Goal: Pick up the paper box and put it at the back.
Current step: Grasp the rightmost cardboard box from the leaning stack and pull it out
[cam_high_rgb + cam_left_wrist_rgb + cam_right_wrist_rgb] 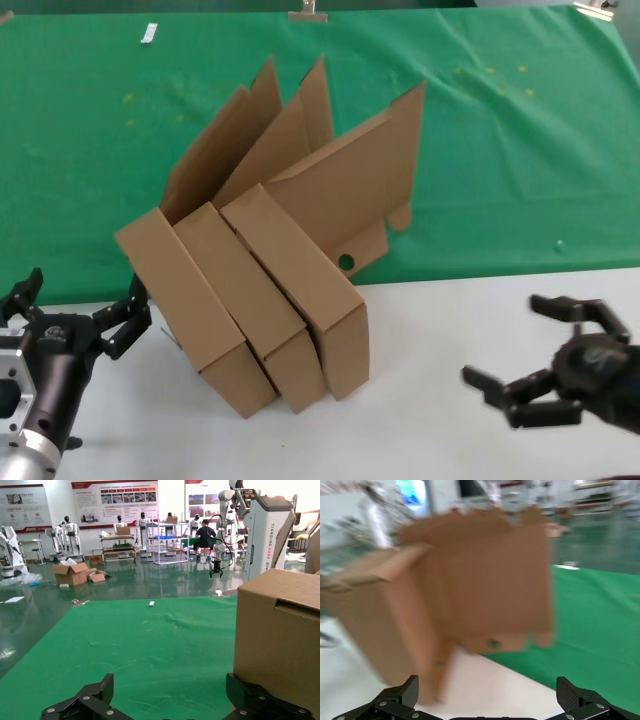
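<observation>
The robot's right gripper will close low on the near end side's open edge (368,362) (408,665) of the paper box with the round hole showing, closest to that right gripper.
Three alike brown paper boxes stand tilted on edge in a row, leaning on each other: left (185,305), middle (245,300), right (300,270). Their lids stand up over the green cloth (500,150); their lower ends rest on the white tabletop (420,420). The right one shows a small round hole (346,262). My left gripper (82,305) is open and empty, just left of the left box, which shows in the left wrist view (280,640) beside one finger. My right gripper (510,345) is open and empty over the tabletop, right of the boxes, which show blurred in the right wrist view (470,580).
A small white strip (149,33) lies on the cloth at the back left and a metal clip (307,12) sits at its far edge. The green cloth (140,645) stretches wide behind the boxes. The white tabletop (485,680) lies under my right gripper (487,690).
</observation>
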